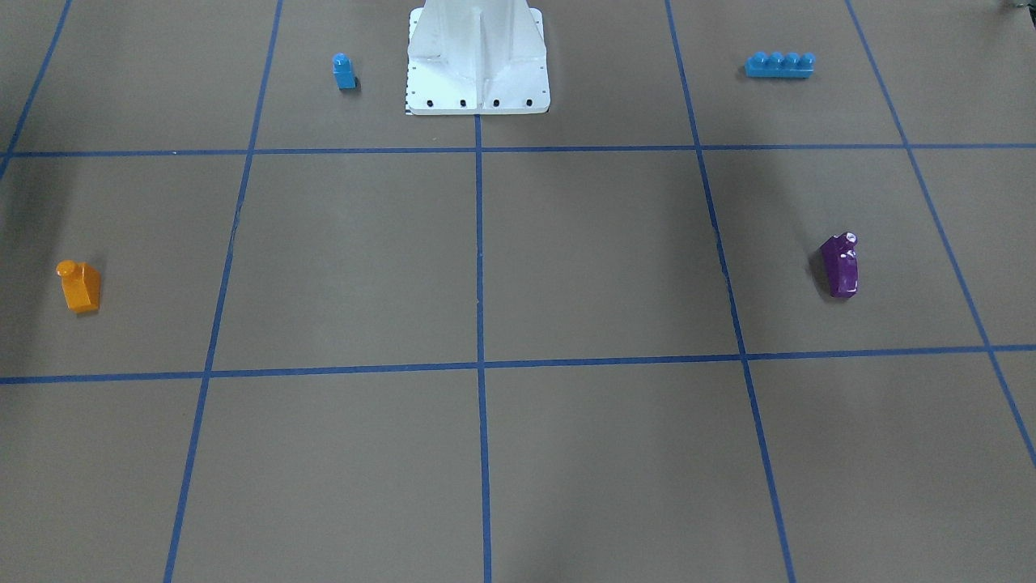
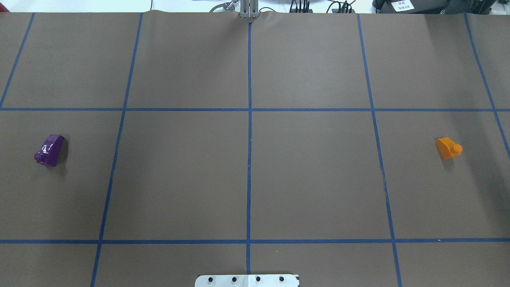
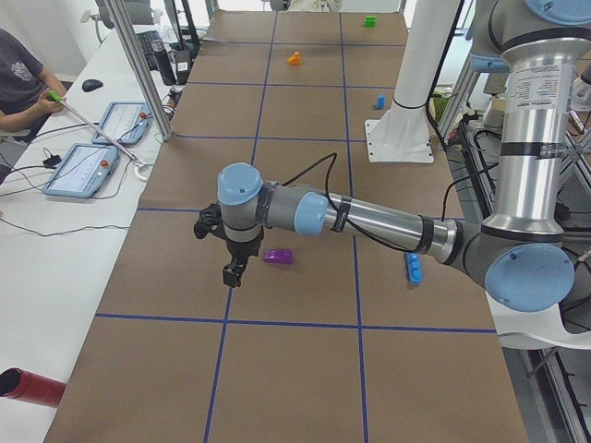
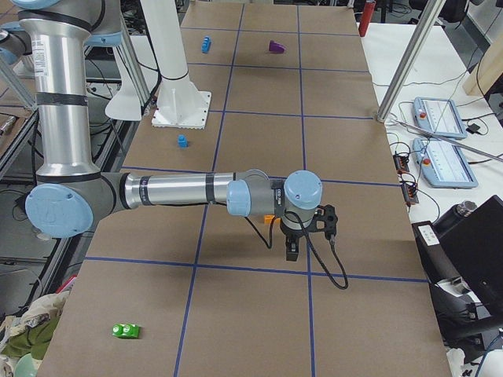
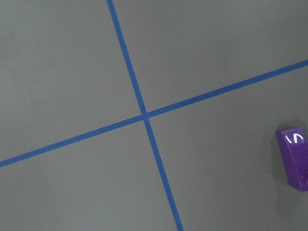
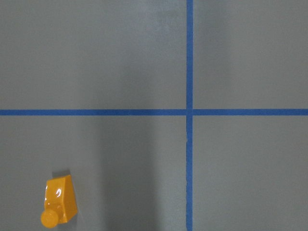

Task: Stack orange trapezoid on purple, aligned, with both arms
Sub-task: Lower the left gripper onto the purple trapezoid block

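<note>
My left gripper needs to go to the purple brick next. Then it should close on the end of its body (image 1: 838, 248) (image 5: 302, 177) beside the stud.
The orange trapezoid (image 1: 79, 287) lies on the brown table at the robot's right, and shows in the overhead view (image 2: 448, 148) and the right wrist view (image 6: 60, 201). The purple brick (image 1: 840, 265) lies on its side at the robot's left, and shows in the overhead view (image 2: 50, 150) and at the left wrist view's edge (image 5: 294, 158). My left gripper (image 3: 233, 274) hangs above the table just beside the purple brick (image 3: 278, 257). My right gripper (image 4: 291, 251) hangs close to the orange trapezoid (image 4: 271, 220). Both grippers show only in the side views, so I cannot tell whether they are open or shut.
A small blue single-stud brick (image 1: 344, 71) and a long blue four-stud brick (image 1: 779, 65) lie either side of the white pedestal (image 1: 477, 61). A green brick (image 4: 126, 331) lies at the table's right end. An operator (image 3: 18, 74) sits at the side bench.
</note>
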